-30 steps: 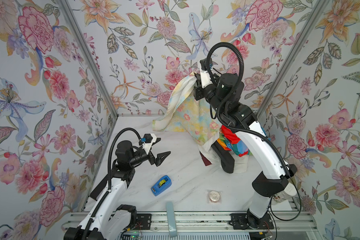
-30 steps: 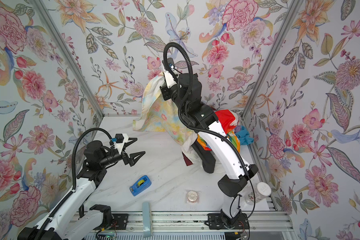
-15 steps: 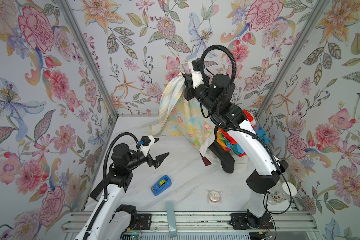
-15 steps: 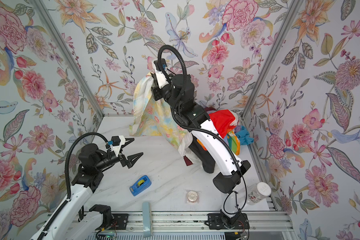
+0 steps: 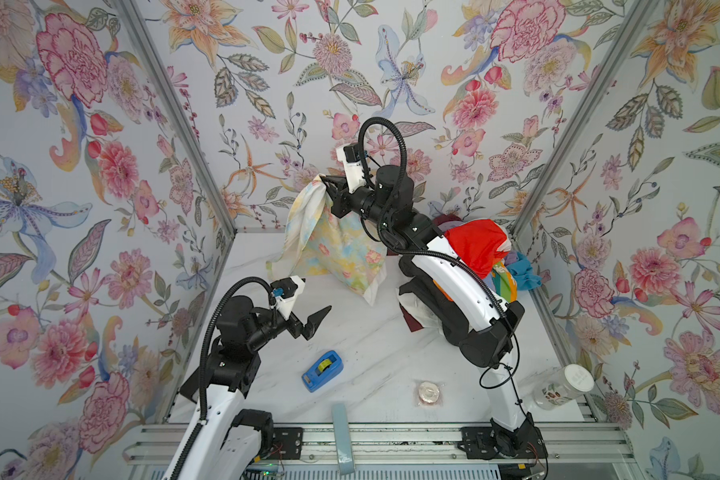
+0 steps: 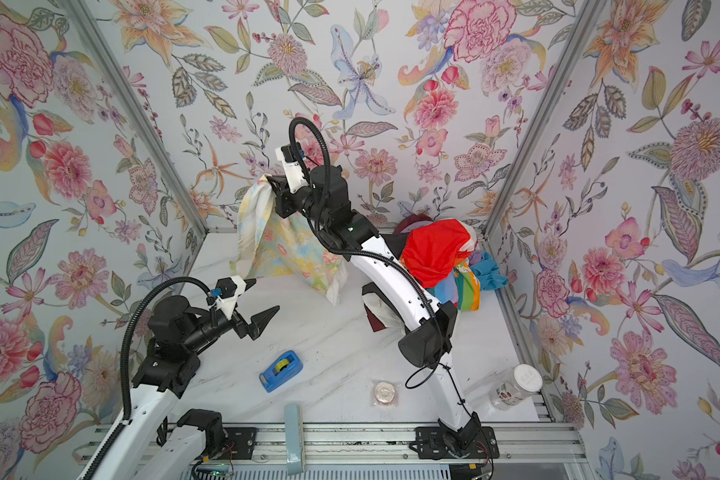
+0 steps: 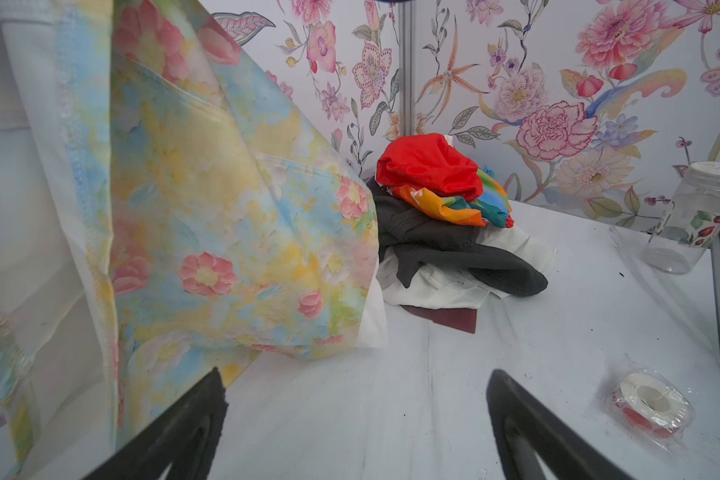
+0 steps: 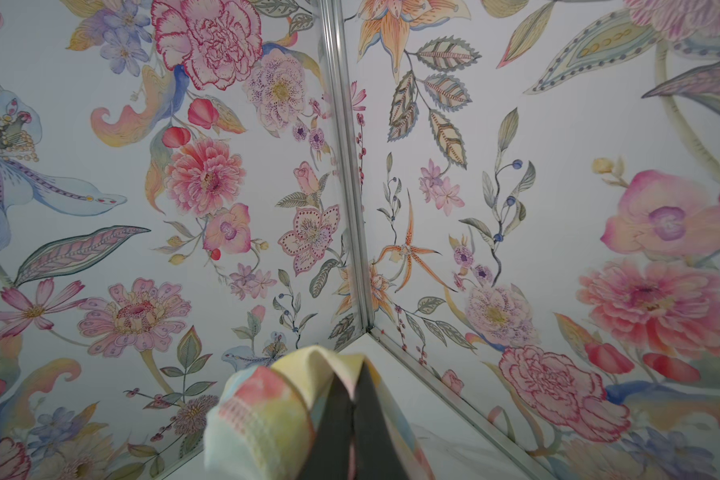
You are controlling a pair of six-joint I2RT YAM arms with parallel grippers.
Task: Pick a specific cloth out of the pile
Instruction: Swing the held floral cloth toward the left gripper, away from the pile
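Note:
Next, I let go of the floral cloth with my right gripper on the bare table point(image 5: 310, 297) behind the blue tape dispenser.
The cloth point(image 5: 333, 245) point(image 6: 283, 249) is a pastel floral sheet with a white reverse. It hangs high near the back wall, and its lower corner trails down to the table. My right gripper point(image 5: 324, 179) point(image 6: 270, 179) point(image 8: 352, 399) is shut on the cloth's top edge, and fabric point(image 8: 267, 415) bunches around the closed fingers. The pile point(image 5: 474, 249) point(image 6: 433, 249) point(image 7: 433, 208) lies in the back right corner, with bright red on top of rainbow, black, white and maroon pieces. My left gripper point(image 5: 316, 295) point(image 6: 267, 295) point(image 7: 356, 374) stands open and empty over the table, just below the hanging cloth point(image 7: 225, 208).
A blue tape dispenser point(image 5: 323, 370) point(image 6: 280, 370) lies front centre. A wrapped tape roll point(image 5: 429, 392) point(image 7: 649, 405) sits to its right, and a clear jar point(image 5: 562, 386) point(image 7: 695, 216) lies at the front right corner. Floral walls close in three sides.
My right gripper has swung left with the cloth, pulling it away from the pile. My left gripper has barely moved.

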